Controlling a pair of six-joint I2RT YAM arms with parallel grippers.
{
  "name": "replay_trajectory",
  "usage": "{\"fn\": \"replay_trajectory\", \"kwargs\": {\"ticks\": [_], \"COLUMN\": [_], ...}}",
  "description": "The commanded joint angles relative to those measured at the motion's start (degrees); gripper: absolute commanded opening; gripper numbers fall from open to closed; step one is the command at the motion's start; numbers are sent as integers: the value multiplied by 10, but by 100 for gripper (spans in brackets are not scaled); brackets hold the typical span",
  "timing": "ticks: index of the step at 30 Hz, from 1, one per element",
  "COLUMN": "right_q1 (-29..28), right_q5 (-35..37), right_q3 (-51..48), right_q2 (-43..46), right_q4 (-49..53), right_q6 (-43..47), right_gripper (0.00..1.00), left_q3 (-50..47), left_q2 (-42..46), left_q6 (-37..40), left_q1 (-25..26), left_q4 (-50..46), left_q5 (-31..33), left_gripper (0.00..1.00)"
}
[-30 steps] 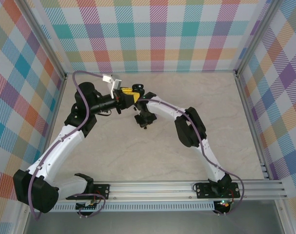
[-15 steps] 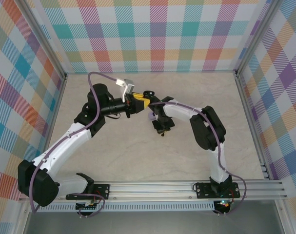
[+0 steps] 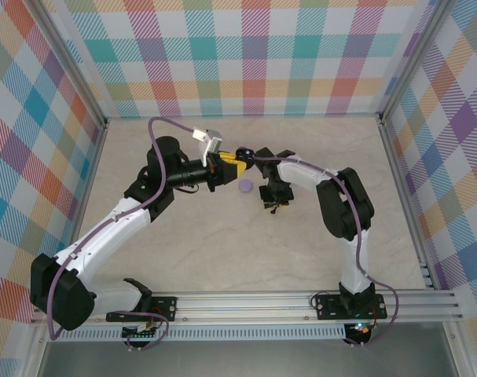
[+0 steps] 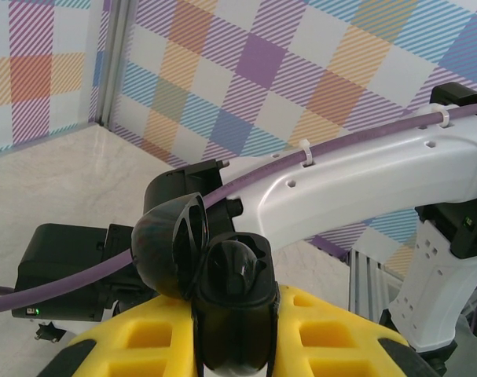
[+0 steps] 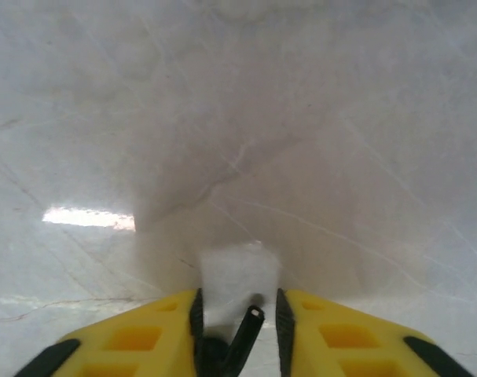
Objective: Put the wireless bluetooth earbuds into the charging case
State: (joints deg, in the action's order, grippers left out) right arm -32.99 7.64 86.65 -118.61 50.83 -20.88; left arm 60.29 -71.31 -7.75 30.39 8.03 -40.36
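Note:
The stem of the black earbud slants between the fingers of my right gripper, so next I move that gripper off it, close the fingers, turn the earbud around with them and then take it by its head (image 5: 214, 350).
My left gripper (image 4: 234, 345) is shut on a black charging case (image 4: 236, 302), held upright between its yellow fingers with the lid (image 4: 169, 245) swung open to the left. In the top view this gripper (image 3: 236, 163) hovers over the middle of the table. My right gripper (image 3: 273, 203) points down at the table just right of it. In the right wrist view its jaws (image 5: 238, 314) stand a little apart, open, around a black earbud (image 5: 242, 342). The bud's stem leans right and touches neither pad.
A round lilac case (image 3: 245, 186) lies on the marble table (image 3: 222, 243) between the two grippers. Checked walls (image 3: 254, 55) close off the back and sides, and a metal rail (image 3: 301, 302) runs along the near edge.
The right gripper has drawn away to the right of the left gripper, and its jaws have parted. The left gripper shifted slightly right. The lilac case is now uncovered.

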Motion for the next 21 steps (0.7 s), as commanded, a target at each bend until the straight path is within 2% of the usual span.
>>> {"fn": "replay_trajectory", "kwargs": {"ticks": [1, 7, 17, 21], "right_q1": [-1, 14, 38, 39], "right_q5": [-26, -52, -97, -94], "right_q3": [6, 0, 28, 45], "right_q2": [39, 68, 19, -10], "right_q4": [-4, -8, 13, 20], "right_q6": [-2, 15, 87, 101], "right_gripper": [36, 38, 18, 14], "left_q3": [1, -15, -15, -15], "left_q2": [5, 9, 12, 9], "left_q6": [-8, -20, -19, -20], "left_q1": [7, 8, 9, 10], "left_q4": [22, 33, 29, 30], "left_q5": [15, 19, 22, 21], "left_gripper": [2, 2, 2, 2]}}
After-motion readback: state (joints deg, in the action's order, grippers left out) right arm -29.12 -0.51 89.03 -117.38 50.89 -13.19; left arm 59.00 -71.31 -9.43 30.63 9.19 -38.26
